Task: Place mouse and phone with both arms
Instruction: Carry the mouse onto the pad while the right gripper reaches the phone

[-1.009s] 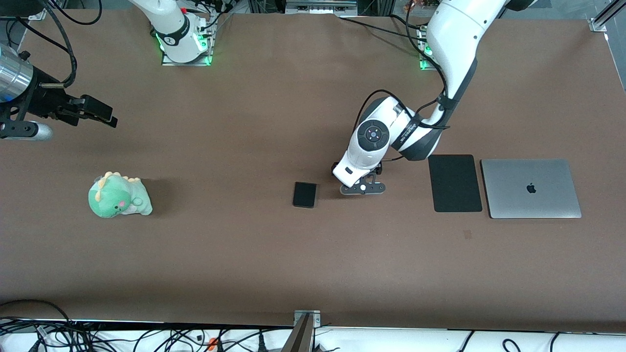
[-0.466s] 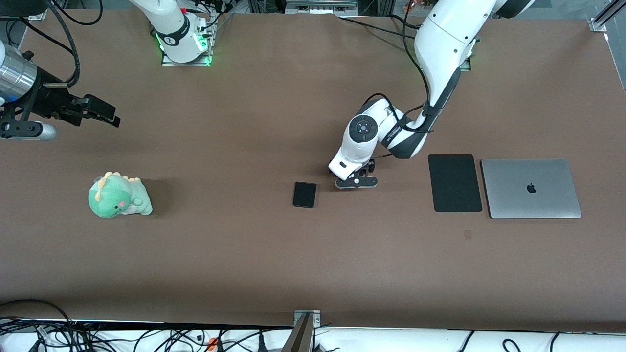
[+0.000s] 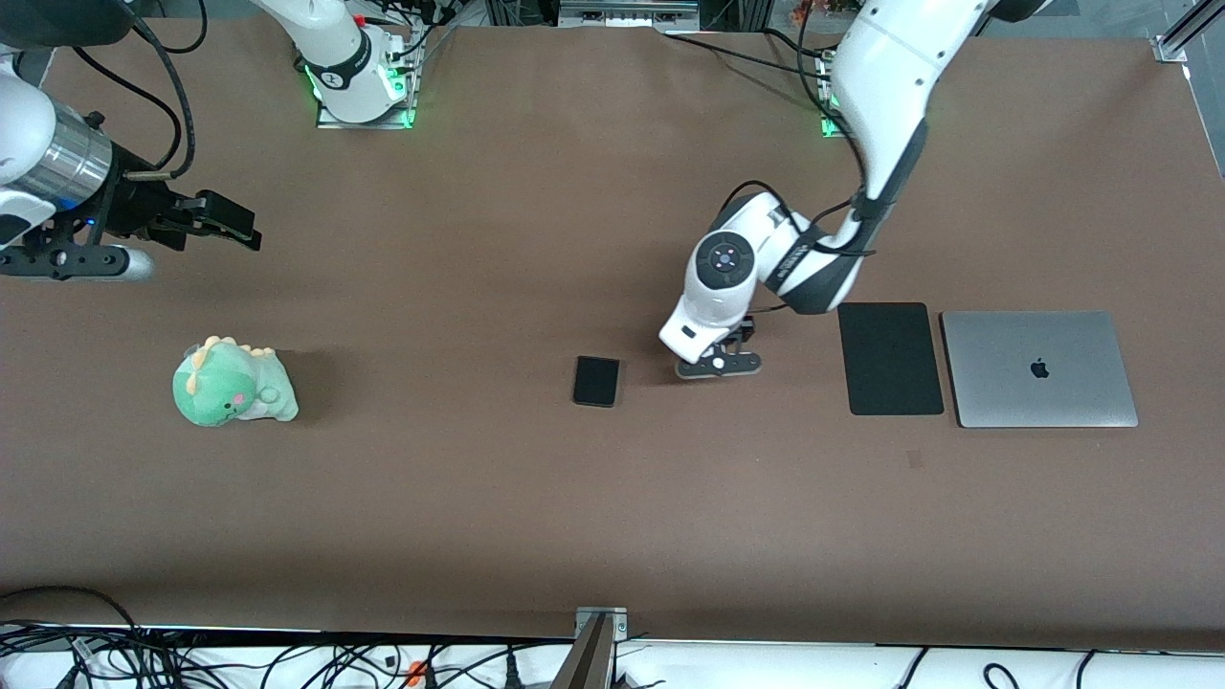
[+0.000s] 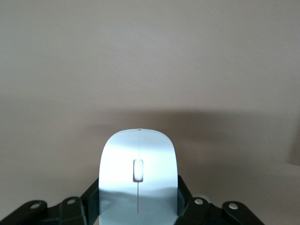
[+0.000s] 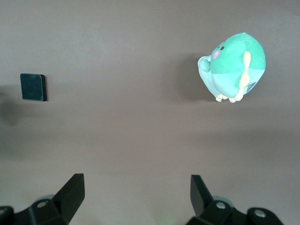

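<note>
My left gripper will let go of the white mouse near the middle of the black mouse pad (image 3: 889, 348).
My left gripper (image 3: 718, 366) is low over the table between the phone (image 3: 597, 381) and the black mouse pad (image 3: 890, 359). In the left wrist view it (image 4: 139, 199) is shut on the white mouse (image 4: 139, 159), which has a grey centre line. In the front view the wrist hides the mouse. The phone is a small black slab lying flat; it also shows in the right wrist view (image 5: 33, 87). My right gripper (image 3: 225, 225) hangs open and empty in the air at the right arm's end of the table; its fingers are spread wide in its own view (image 5: 138, 187).
A green plush dinosaur (image 3: 233, 383) sits near the right arm's end and shows in the right wrist view (image 5: 232, 68). A closed silver laptop (image 3: 1038, 368) lies beside the mouse pad at the left arm's end. Cables run along the table's front edge.
My left gripper with the mouse shifted slightly toward the phone, then back toward the mouse pad. My right gripper drifted a little toward the table's middle.
</note>
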You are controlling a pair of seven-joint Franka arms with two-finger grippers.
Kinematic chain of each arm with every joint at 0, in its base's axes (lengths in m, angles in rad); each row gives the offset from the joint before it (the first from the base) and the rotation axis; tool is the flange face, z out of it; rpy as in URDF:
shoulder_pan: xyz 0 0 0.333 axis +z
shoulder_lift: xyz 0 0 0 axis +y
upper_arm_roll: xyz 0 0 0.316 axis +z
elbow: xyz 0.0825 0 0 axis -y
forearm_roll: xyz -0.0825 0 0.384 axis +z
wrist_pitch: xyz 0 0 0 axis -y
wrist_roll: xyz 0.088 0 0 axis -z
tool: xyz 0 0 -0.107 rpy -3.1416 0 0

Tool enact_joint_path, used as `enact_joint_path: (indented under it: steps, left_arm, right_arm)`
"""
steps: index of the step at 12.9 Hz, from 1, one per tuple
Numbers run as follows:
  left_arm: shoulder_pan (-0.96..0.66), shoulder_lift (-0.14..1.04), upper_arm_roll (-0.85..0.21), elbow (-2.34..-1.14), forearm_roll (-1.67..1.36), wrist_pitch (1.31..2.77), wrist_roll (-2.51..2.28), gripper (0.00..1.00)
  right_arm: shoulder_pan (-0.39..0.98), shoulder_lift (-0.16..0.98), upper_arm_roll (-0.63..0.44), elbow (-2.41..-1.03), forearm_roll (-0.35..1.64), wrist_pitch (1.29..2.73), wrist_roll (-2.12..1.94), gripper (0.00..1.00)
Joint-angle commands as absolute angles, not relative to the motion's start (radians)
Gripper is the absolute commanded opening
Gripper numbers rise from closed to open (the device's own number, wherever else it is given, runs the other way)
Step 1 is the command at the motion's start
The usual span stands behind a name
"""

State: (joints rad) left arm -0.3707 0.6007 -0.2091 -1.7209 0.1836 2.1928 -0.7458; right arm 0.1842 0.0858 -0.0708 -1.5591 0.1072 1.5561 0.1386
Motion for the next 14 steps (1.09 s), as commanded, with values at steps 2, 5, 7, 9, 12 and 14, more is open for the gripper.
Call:
enact_joint_path:
  steps: [2,5,7,9,12,14]
  left_arm:
    - [-0.188,0.471,-0.221,-1.736,0.155,1.99,-0.435,0.35]
    - [-0.014,0.462,-0.221,-1.765,0.156,1.933,-0.18,0.39]
    - [0.079,0.463,-0.222,-1.814,0.161,1.95,-0.109,0.39]
    - [0.09,0.437,-0.222,-1.906,0.167,2.049,-0.094,0.39]
    - [0.13,0.423,-0.221,-2.087,0.17,2.32,-0.078,0.4]
    - [0.15,0.426,-0.221,-2.157,0.175,2.455,-0.077,0.42]
  right_arm:
    - [0.236,0.138,-0.071,-1.557,0.121,1.61,0.173,1.0]
    - [0.351,0.248,-0.071,-1.555,0.118,1.734,0.361,1.0]
    - [0.444,0.349,-0.071,-1.548,0.117,1.857,0.533,1.0]
    - [0.53,0.476,-0.071,-1.494,0.11,1.99,0.673,1.0]
    - [0.627,0.659,-0.075,-1.392,0.1,2.135,0.851,1.0]
    - [0.676,0.738,-0.077,-1.365,0.022,2.228,0.94,1.0]
